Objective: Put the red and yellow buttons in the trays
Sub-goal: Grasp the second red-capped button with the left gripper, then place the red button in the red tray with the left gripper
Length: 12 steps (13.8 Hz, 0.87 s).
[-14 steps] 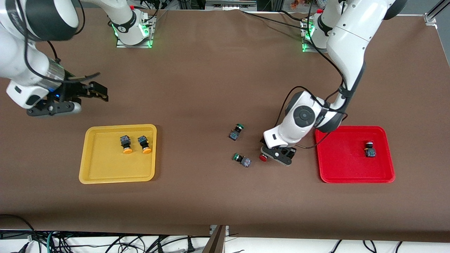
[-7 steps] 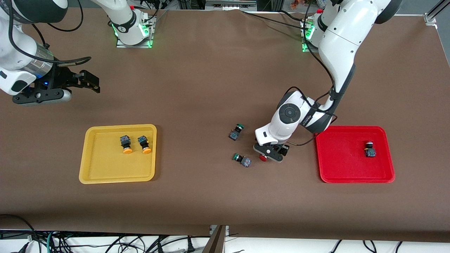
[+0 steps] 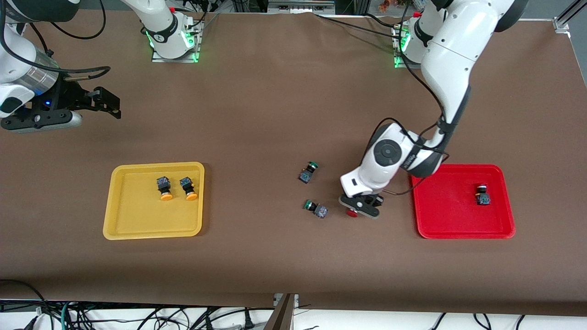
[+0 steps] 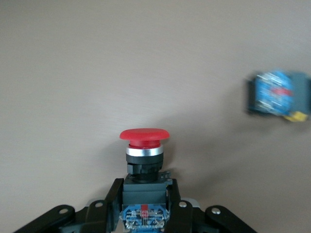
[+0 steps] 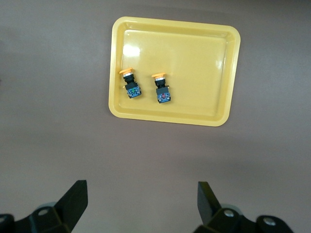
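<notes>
The left gripper needs to place the red button in the red tray [image 3: 443, 190], between the other red button and the switch-side edge.
My left gripper [image 3: 361, 207] is shut on the dark body of a red button [image 3: 351, 212] and holds it low over the table, between a green-capped switch and the red tray [image 3: 447, 217]. The left wrist view shows the fingers clamped on that button [image 4: 144, 145], red cap pointing outward. A second red button [image 3: 482, 195] lies in the red tray. Two yellow buttons [image 3: 164, 188] [image 3: 188, 188] lie in the yellow tray [image 3: 137, 217]. My right gripper [image 3: 106, 101] is open and empty, up in the air at the right arm's end of the table, with the yellow tray [image 5: 194, 102] in its wrist view.
Two green-capped switches [image 3: 308, 173] [image 3: 316, 208] lie on the brown table between the trays, the nearer one close beside my left gripper. A blurred switch body [image 4: 277, 94] shows in the left wrist view.
My left gripper has come down and closed on the red button. My right gripper has drawn back from the yellow tray toward its end of the table.
</notes>
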{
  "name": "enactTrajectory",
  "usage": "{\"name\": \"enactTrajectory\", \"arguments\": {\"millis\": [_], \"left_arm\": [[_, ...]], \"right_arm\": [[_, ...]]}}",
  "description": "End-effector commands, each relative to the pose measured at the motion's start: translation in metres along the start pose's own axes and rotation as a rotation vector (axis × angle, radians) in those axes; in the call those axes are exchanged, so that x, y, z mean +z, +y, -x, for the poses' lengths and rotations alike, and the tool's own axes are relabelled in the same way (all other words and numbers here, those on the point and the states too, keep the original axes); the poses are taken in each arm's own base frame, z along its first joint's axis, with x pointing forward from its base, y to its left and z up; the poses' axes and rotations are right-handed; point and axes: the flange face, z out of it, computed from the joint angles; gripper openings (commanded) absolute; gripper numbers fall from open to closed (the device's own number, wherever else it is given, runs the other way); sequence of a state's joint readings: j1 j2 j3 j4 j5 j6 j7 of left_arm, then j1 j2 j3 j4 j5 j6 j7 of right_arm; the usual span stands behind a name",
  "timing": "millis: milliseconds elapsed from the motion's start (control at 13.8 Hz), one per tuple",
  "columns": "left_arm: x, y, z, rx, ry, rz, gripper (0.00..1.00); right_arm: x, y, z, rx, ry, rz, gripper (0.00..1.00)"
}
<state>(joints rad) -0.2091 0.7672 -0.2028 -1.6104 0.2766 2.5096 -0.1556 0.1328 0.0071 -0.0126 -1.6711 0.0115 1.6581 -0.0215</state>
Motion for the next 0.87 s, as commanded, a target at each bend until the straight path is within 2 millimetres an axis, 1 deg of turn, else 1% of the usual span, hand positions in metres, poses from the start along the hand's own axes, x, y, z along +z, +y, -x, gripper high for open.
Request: {"name": "enactTrajectory", "arguments": {"millis": [0, 72, 144, 217, 289, 361, 433, 505, 578, 650, 794], "left_arm": [[-0.044, -0.052, 0.002, -0.038, -0.036, -0.043, 0.02], [-0.058, -0.064, 0.008, -0.046, -0.056, -0.057, 0.03], [-0.069, -0.075, 0.017, -0.070, -0.079, -0.068, 0.05], [-0.079, -0.095, 0.030, -0.095, -0.102, -0.079, 0.05], [-0.083, -0.120, 0.047, -0.125, -0.117, -0.088, 0.04], [-0.083, -0.138, 0.060, -0.152, -0.130, -0.091, 0.04], [-0.078, -0.156, 0.072, -0.179, -0.146, -0.092, 0.05], [-0.074, -0.170, 0.082, -0.203, -0.158, -0.092, 0.06], [-0.071, -0.183, 0.092, -0.225, -0.167, -0.092, 0.06], [-0.063, -0.194, 0.105, -0.247, -0.173, -0.088, 0.05], [-0.046, -0.212, 0.131, -0.283, -0.130, -0.077, 0.06]], "right_arm": [[-0.017, 0.002, 0.002, -0.015, 0.021, 0.017, 1.00], [-0.017, 0.003, 0.001, -0.015, 0.020, 0.018, 1.00], [-0.022, 0.003, 0.001, -0.018, 0.027, 0.023, 1.00], [-0.021, 0.009, 0.001, -0.010, 0.015, 0.018, 1.00], [-0.018, 0.013, -0.001, 0.000, 0.011, 0.007, 1.00], [-0.023, 0.014, -0.002, 0.001, 0.025, 0.007, 1.00], [-0.029, 0.012, -0.003, 0.001, 0.038, 0.011, 1.00], [-0.031, 0.012, -0.005, -0.001, 0.043, 0.014, 1.00], [-0.037, 0.013, -0.006, -0.001, 0.058, 0.020, 1.00], [-0.039, 0.014, -0.007, 0.008, 0.061, 0.014, 1.00], [-0.032, 0.015, -0.009, 0.019, 0.043, 0.008, 1.00]]}}
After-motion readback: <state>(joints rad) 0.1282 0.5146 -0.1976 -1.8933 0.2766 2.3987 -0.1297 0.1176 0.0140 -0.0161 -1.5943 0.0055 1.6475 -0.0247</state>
